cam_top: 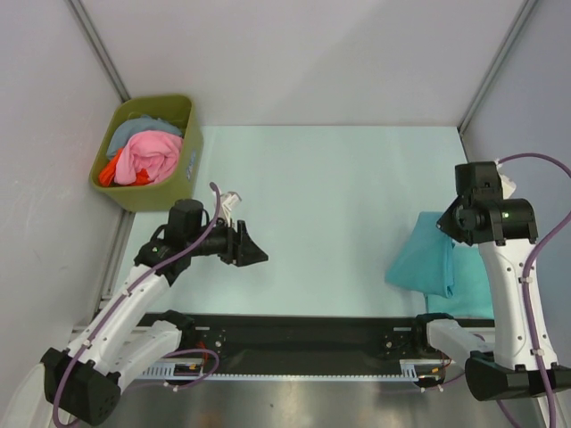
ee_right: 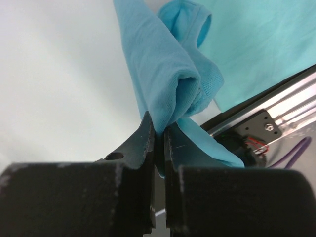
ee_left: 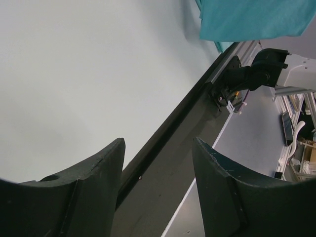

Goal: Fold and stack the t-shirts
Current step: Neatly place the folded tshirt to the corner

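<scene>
The bunched turquoise t-shirt is to go on top of the flat turquoise t-shirt (cam_top: 461,272) (ee_right: 242,27) beside the black rail. My right gripper will let go of it there.
A turquoise t-shirt (cam_top: 426,254) hangs in a bunched fold from my right gripper (cam_top: 446,225), which is shut on its fabric and lifted above the table's right side. In the right wrist view the fingers pinch the cloth (ee_right: 170,84) at the gripper (ee_right: 159,129). A second turquoise t-shirt (cam_top: 473,276) lies flat under it near the right front edge, also in the right wrist view (ee_right: 261,44). My left gripper (cam_top: 259,254) is open and empty over the left middle of the table; its fingertips (ee_left: 111,153) stand wide apart in the left wrist view (ee_left: 158,148).
An olive-green bin (cam_top: 169,192) at the back left holds pink, orange and grey-blue clothes (cam_top: 147,153). The pale table (cam_top: 330,205) is walled on three sides. A black rail (cam_top: 303,334) runs along the front edge.
</scene>
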Motion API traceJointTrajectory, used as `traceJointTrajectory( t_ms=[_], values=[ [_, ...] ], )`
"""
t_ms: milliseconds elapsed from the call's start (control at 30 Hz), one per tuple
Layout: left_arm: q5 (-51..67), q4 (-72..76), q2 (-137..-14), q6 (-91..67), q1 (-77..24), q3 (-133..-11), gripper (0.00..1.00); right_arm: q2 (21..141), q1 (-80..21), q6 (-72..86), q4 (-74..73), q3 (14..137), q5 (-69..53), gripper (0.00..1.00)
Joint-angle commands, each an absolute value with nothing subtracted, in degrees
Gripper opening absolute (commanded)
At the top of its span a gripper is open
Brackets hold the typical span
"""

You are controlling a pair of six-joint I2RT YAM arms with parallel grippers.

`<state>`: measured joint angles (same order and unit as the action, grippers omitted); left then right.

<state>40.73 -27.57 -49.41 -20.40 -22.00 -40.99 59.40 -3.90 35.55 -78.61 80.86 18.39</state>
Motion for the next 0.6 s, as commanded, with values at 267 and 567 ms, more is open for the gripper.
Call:
traceJointTrajectory(
  t_ms=[267, 567],
  values=[
    [41.57, -26.72, -49.83, -19.25, -22.24, -41.04, 0.63, 64.95, 7.36, 52.12, -76.65, 86.31, 18.99, 0.0],
    [41.4, -26.63, -50.36, -19.25, -21.89, -41.04, 0.63, 72.24, 16.16, 46.85, -71.46, 93.69, 15.3, 0.0]
  ],
)
